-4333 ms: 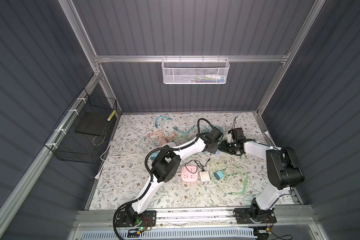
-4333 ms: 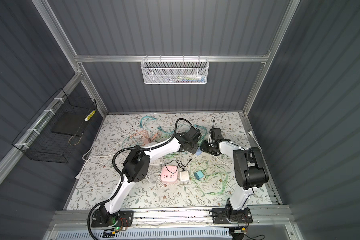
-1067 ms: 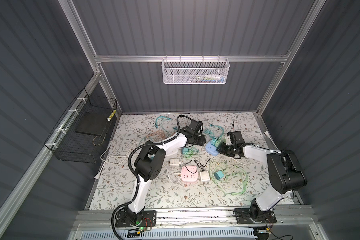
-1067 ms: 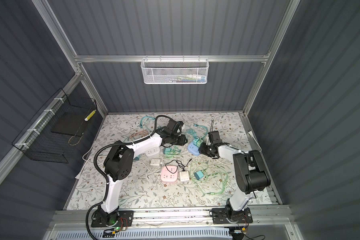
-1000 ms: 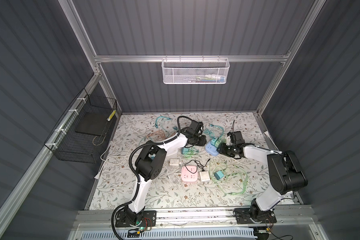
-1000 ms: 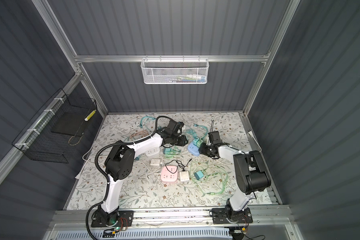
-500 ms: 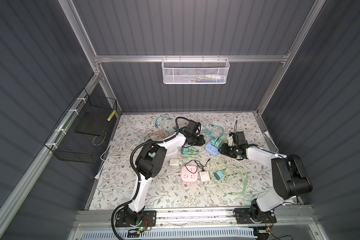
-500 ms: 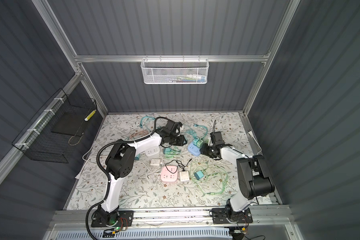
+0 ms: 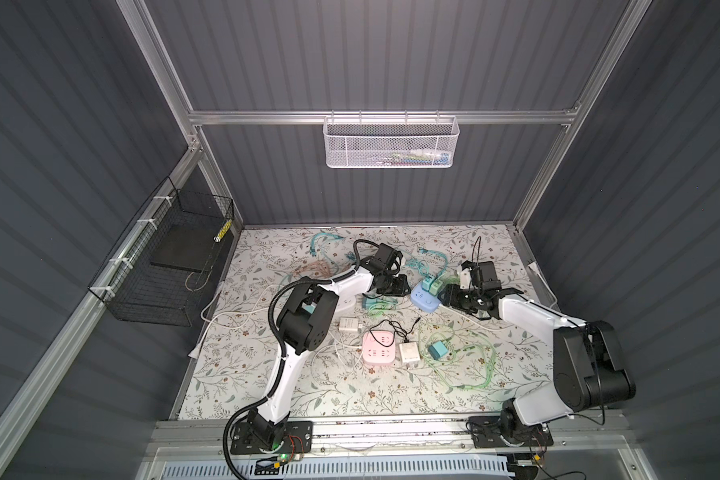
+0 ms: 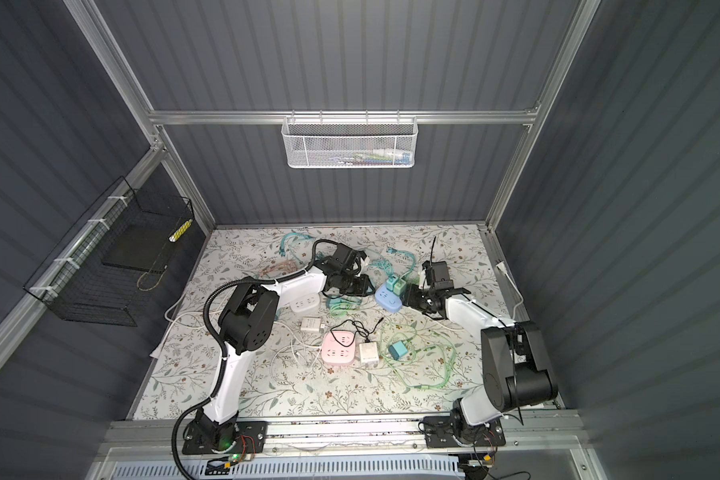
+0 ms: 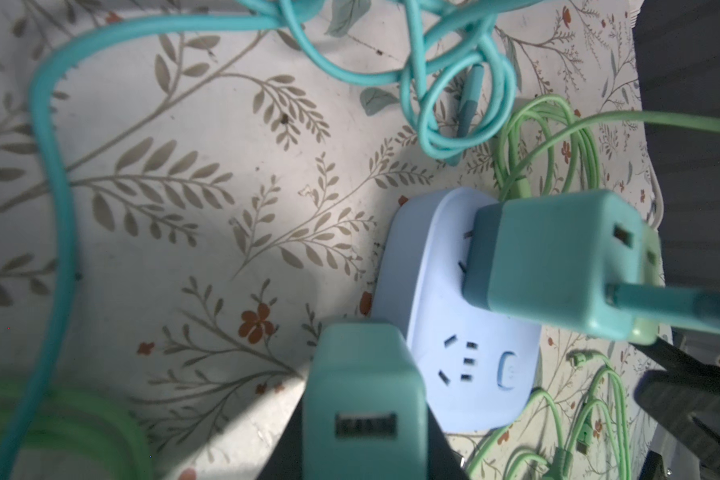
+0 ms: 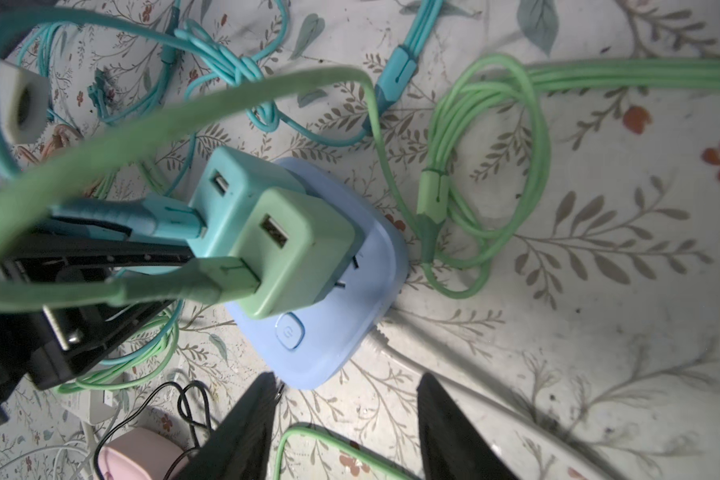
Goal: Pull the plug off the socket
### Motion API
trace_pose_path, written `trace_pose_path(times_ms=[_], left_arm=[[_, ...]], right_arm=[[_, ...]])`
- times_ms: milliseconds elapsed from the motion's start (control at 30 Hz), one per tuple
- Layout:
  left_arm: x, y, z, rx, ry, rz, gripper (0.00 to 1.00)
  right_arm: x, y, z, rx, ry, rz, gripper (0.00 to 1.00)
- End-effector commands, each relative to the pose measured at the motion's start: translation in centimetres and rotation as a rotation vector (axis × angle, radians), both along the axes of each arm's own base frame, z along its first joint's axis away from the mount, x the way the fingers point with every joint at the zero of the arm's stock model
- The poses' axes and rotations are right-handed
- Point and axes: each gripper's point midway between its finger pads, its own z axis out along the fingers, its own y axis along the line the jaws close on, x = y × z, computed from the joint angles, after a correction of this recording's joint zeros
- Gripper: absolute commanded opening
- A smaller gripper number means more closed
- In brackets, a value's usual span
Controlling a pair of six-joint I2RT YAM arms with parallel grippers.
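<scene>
I should put down the loose teal plug that fills my left gripper while other plugs sit in the socket, and then grip the socket's edge [image 11: 402, 288].
The light-blue socket [image 9: 424, 300] [image 10: 387, 302] lies on the floral mat, mid-table. A teal plug [image 12: 233, 199] and a light-green plug [image 12: 296, 249] still sit upright in it, each with a cable. My left gripper [image 9: 395, 286] [image 11: 362, 449] hangs just left of the socket, shut on a separate teal plug [image 11: 362, 374] that is clear of the socket [image 11: 462, 332]. My right gripper [image 9: 447, 296] [image 12: 346, 399] is at the socket's right edge, open, with bare mat between its fingers [image 12: 242, 428].
A pink power strip [image 9: 378, 348], a white charger [image 9: 409, 353] and a teal charger [image 9: 437, 351] lie toward the front among green cables [image 9: 466, 357]. A white socket [image 9: 346, 303] sits under the left arm. Teal cables [image 9: 325, 243] lie at the back.
Earlier both grippers were together at the socket; the left one then moved left. In the last second the right jaws widened and drew slightly back from the socket.
</scene>
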Motion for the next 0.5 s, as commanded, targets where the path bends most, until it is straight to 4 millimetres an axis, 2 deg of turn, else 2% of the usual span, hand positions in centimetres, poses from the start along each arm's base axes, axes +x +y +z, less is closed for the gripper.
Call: trace_pose_path(times_ms=[0,200,367,467], left_arm=[[-0.3,-0.4,-0.1,-0.030,0.036,-0.028,0.34],[-0.5,0.5,-0.3,0.012,0.054,-0.007,0.60],[-0.4,1.5,0.6,0.050,0.032,0.027,0.73],[0.1,2.8,0.9,0.114,0.003,0.072,0.75]], right_arm=[[-1.0,-0.9,-0.4,-0.042,0.017,0.007,0.58],[-1.0,-1.6,0.4,-0.100,-0.006,0.023,0.61],[-0.8,-1.9,1.4,-0.126,-0.040,0.030,0.65],[-0.7,-2.0,1.8,-0.135,-0.059,0.036,0.66]])
